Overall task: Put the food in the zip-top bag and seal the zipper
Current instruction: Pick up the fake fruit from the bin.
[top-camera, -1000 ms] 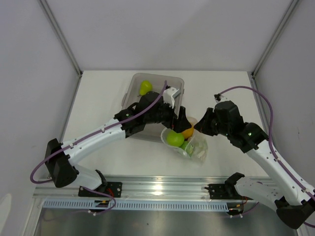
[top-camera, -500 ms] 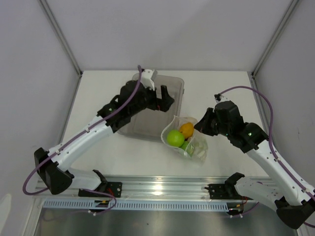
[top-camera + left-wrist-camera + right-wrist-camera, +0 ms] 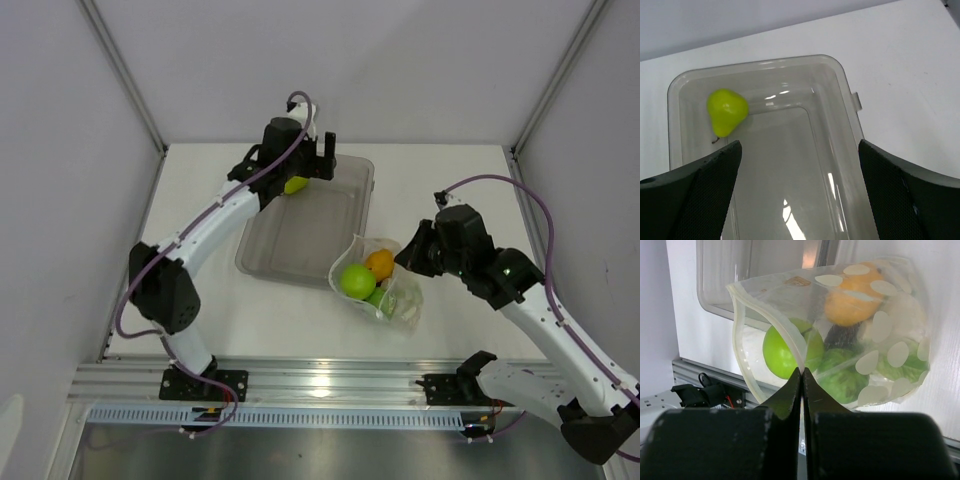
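Observation:
My left gripper should grip the yellow-green fruit in the tray at the wide round end (image 3: 299, 183) (image 3: 729, 104), opposite the fruit's stem.
The clear zip-top bag (image 3: 392, 291) lies right of the tray with its mouth held open toward the tray. My right gripper (image 3: 408, 255) (image 3: 802, 371) is shut on the mouth edge, pinching the zipper strip (image 3: 742, 360). Inside the zip-top bag (image 3: 900, 315) I see a green fruit (image 3: 356, 281) (image 3: 777, 352), an orange fruit (image 3: 380, 264) (image 3: 852, 297), a dark purple piece (image 3: 842, 335) and more green food (image 3: 840, 382). One yellow-green fruit (image 3: 294, 184) (image 3: 727, 111) lies in the tray's far left corner. My left gripper (image 3: 290, 168) (image 3: 800, 165) hangs wide open above that end, holding nothing.
The grey translucent tray (image 3: 300, 245) (image 3: 840, 70) stands at the table's middle, holding only the yellow-green fruit. White walls with metal posts close in the back and both sides. An aluminium rail (image 3: 330, 385) runs along the near edge.
My left arm has swung away from the bag's mouth to the tray's far end, over the yellow-green fruit, jaws still open. The right gripper and bag have stayed put.

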